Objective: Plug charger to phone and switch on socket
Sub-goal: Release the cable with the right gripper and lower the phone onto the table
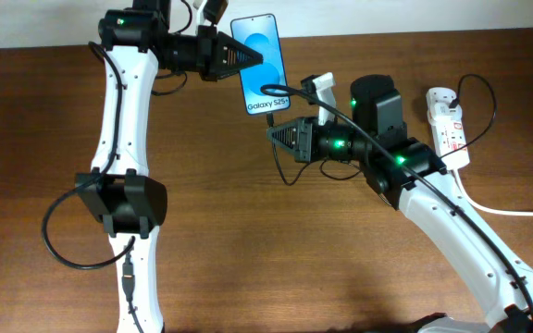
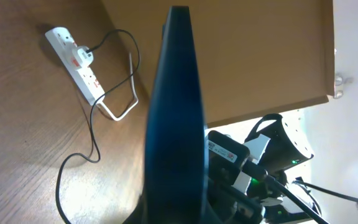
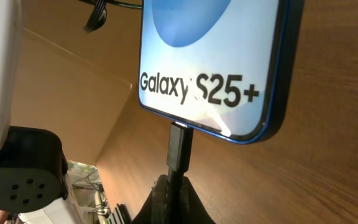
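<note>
My left gripper is going to release the phone flat on the bare table point(image 1: 243, 144) between both arms, next to my right gripper's fingers. The phone is now held above the table.
My left gripper point(image 1: 248, 57) is shut on the phone point(image 1: 260, 63), a blue-framed phone with a blue "Galaxy S25+" screen, held above the table; it shows edge-on in the left wrist view point(image 2: 174, 118). My right gripper point(image 1: 274, 132) is shut on the charger plug point(image 3: 180, 148), whose tip touches the phone's bottom edge point(image 3: 216, 62). The thin black charger cable point(image 1: 336, 113) runs back toward the white socket strip point(image 1: 448, 128) at the right; the strip also shows in the left wrist view point(image 2: 79, 64).
A thick white cord point(image 1: 516, 213) leaves the socket strip toward the right edge. A small white adapter point(image 1: 320, 88) sits near my right arm. The brown wooden table point(image 1: 248, 240) spreads below both arms.
</note>
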`<state>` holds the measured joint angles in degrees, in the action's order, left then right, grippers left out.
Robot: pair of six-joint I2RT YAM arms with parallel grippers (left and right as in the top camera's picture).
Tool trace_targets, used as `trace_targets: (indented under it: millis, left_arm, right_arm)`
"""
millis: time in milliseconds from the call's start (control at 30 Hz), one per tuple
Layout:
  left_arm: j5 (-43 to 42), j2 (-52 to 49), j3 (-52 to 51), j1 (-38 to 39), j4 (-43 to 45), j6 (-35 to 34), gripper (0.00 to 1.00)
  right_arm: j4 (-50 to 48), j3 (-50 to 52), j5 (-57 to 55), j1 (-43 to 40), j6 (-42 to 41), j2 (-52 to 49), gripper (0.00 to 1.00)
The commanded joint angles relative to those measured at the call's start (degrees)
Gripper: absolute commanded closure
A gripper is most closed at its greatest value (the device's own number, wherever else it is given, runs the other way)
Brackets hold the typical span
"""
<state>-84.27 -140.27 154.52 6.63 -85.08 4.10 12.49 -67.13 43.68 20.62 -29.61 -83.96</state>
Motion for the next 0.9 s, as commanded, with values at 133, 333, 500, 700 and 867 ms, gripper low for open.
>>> trace_targets:
  millis: [133,333,500,700,867]
  left_arm:
    - [0.3,0.8,1.1,0.6,-0.7,2.0,1.0]
    - [15.7,0.8,1.1,-0.5,-2.5,2.0,1.0]
    - [26.7,-0.8,1.0,0.2,-8.5,4.8,1.0]
    - [31.5,-8.7,0.9,1.8,-9.2,4.3,1.0]
    - [34.1,-13.7,0.8,2.3,-8.5,1.3,1.0]
  right_arm:
    - [4.3,-1.6,-1.7,-0.8,0.2,-0.1,0.68]
    - [8.2,-1.6,-1.7,-1.7,0.6,0.1,0.48]
    - [12.6,-1.6,-1.7,-7.9,0.6,0.1,0.44]
    - [20.5,-1.6,-5.4,-10.1,4.1,0.1,0.43]
    - [23.3,-1.6,-8.2,-10.1,4.3,0.1,0.42]
